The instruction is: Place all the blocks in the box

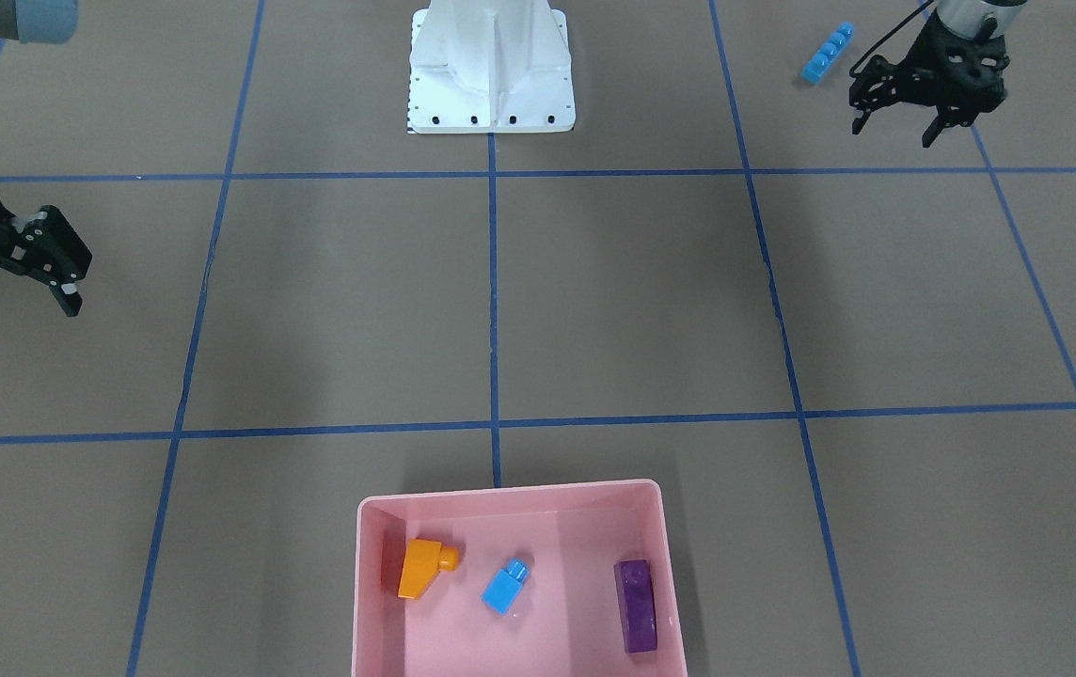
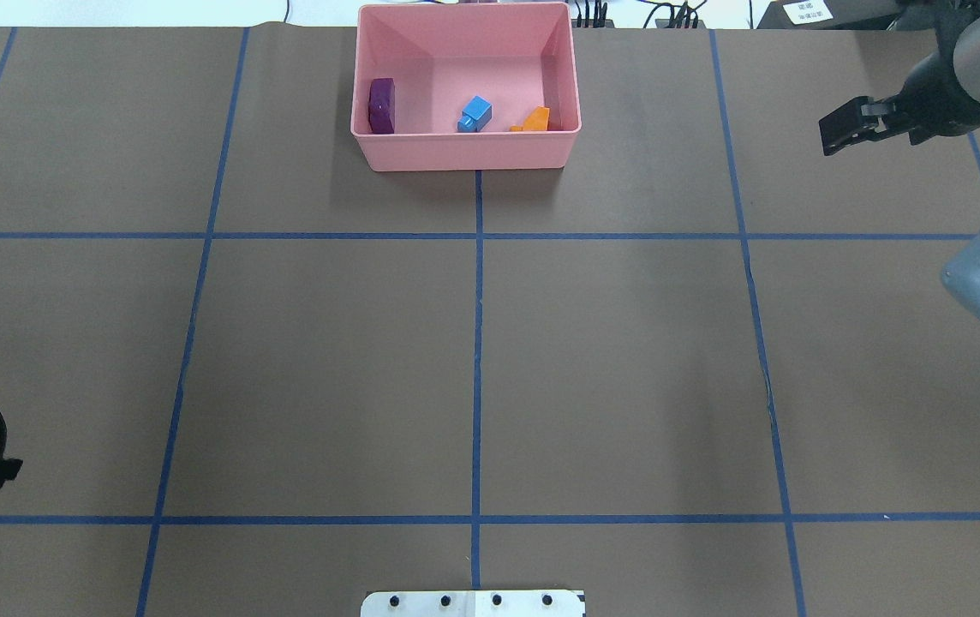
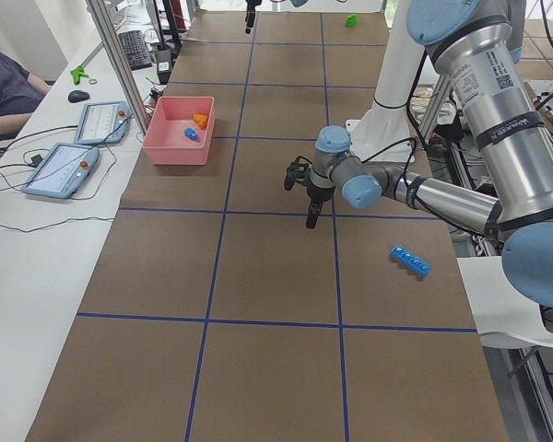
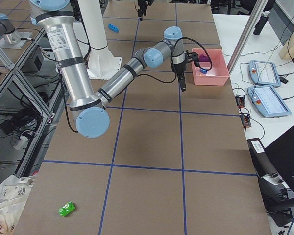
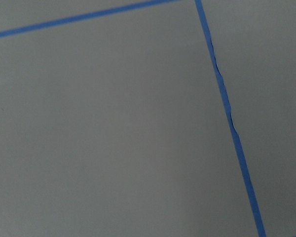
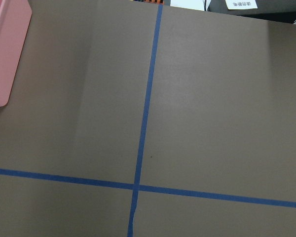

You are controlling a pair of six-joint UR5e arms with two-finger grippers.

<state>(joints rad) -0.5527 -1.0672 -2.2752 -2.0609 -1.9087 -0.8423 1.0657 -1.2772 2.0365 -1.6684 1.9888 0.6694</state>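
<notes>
Next, my left gripper goes next to the long blue bar beside the robot base and closes on the bar's end (image 1: pixel 816 70) toward the pink box.
The pink box (image 1: pixel 510 494) stands at the table's far edge and holds the orange sloped brick (image 1: pixel 423 567), the small blue brick (image 1: pixel 506 585) and the purple oblong (image 1: pixel 636 605). The long blue bar (image 1: pixel 828 54) lies on the table beside the robot base, close to my left gripper (image 1: pixel 895 127), which is open and empty above the table. My right gripper (image 1: pixel 9 306) is open and empty, off to the box's side. The green brick (image 4: pixel 66 209) lies far out on my right end of the table.
The white robot base (image 1: pixel 491 70) stands at the near middle edge. Blue tape lines (image 2: pixel 477 343) divide the brown table into squares. In the exterior left view, tablets (image 3: pixel 64 170) and a seated person lie beyond the table's far edge.
</notes>
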